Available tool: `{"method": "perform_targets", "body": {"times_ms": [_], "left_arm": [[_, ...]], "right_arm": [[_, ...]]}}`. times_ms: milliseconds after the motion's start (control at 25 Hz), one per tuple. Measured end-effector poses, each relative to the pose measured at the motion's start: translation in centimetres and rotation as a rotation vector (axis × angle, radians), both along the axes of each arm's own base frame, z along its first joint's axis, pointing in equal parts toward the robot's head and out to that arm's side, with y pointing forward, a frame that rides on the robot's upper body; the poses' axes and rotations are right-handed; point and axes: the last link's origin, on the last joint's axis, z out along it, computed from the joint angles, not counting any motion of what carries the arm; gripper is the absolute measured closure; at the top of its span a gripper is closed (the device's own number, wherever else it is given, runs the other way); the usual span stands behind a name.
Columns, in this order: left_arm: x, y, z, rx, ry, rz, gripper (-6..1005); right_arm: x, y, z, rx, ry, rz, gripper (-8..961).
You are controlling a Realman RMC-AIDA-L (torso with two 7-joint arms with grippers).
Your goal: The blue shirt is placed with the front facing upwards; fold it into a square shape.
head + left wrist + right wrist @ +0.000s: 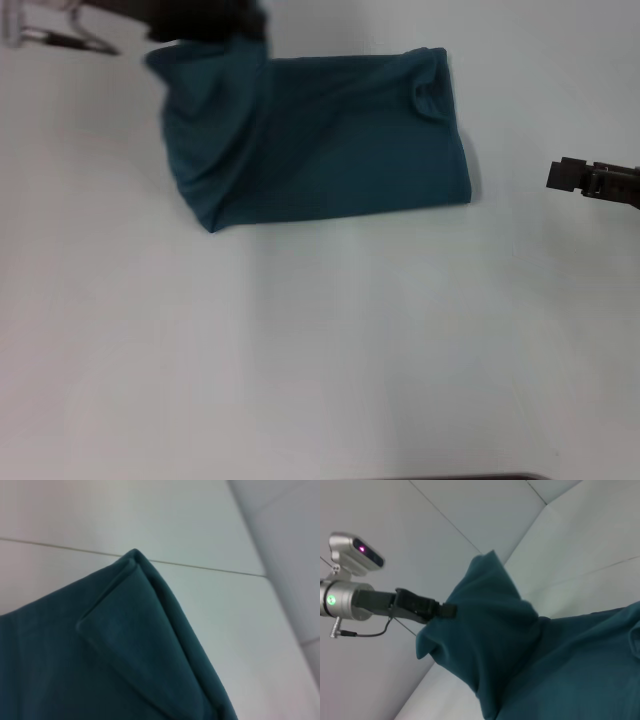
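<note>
My left gripper is going to let go of the lifted end of the blue shirt over the shirt's opposite end (458,140), facing my right gripper.
The blue shirt (330,140) lies on the white table as a plain teal folded rectangle, with no lettering showing. Its left end is lifted off the table and hangs from my left gripper (210,30) at the far left. The right wrist view shows the left gripper (445,611) shut on the raised edge of the shirt (510,645), which drapes down from it. The left wrist view shows only a folded corner of the shirt (125,645). My right gripper (565,175) hovers off the shirt's right side, apart from it.
The white table (320,360) spreads wide in front of the shirt. A cable and silver wrist parts (50,38) of the left arm show at the far left. A dark strip (470,477) lies at the table's near edge.
</note>
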Motion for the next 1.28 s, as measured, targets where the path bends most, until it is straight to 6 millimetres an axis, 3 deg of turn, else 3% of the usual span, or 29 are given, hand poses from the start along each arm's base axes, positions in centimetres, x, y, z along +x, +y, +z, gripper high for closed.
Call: {"method": "perform_targets", "body": {"times_ms": [240, 440, 560, 720, 880, 1080, 1200, 1280], "left_arm": [[3.7, -0.3, -3.2, -0.059, -0.018, -0.084, 911], [3.2, -0.3, -5.8, -0.112, -0.034, -0.069, 910], [2.5, -0.4, -5.9, -0.102, -0.101, -0.084, 910], [4.3, -1.1, -5.1, -0.104, -0.272, -0.218, 882], [4.6, -1.2, -4.0, -0.09, -0.338, -0.229, 826], [2.6, -1.2, -1.7, 0.005, -0.398, -0.189, 604], [-0.6, -1.6, 0.1, 0.063, -0.408, -0.096, 355], [-4.1, -2.2, 1.5, 0.101, -0.416, 0.018, 310]], "right_arm": [[-0.1, 0.1, -0.1, -0.005, 0.005, 0.002, 34], [-0.5, 0.6, -0.6, -0.016, 0.006, 0.01, 35], [-1.3, 1.6, -1.4, -0.044, 0.001, 0.027, 35], [-1.9, 2.2, -2.0, -0.064, 0.0, 0.032, 35], [-2.0, 2.4, -2.2, -0.072, 0.0, 0.031, 34], [-1.9, 2.2, -2.2, -0.072, 0.0, 0.027, 34], [-1.9, 2.3, -2.2, -0.066, 0.003, 0.024, 35], [-1.9, 2.3, -2.0, -0.058, 0.009, 0.023, 35]]}}
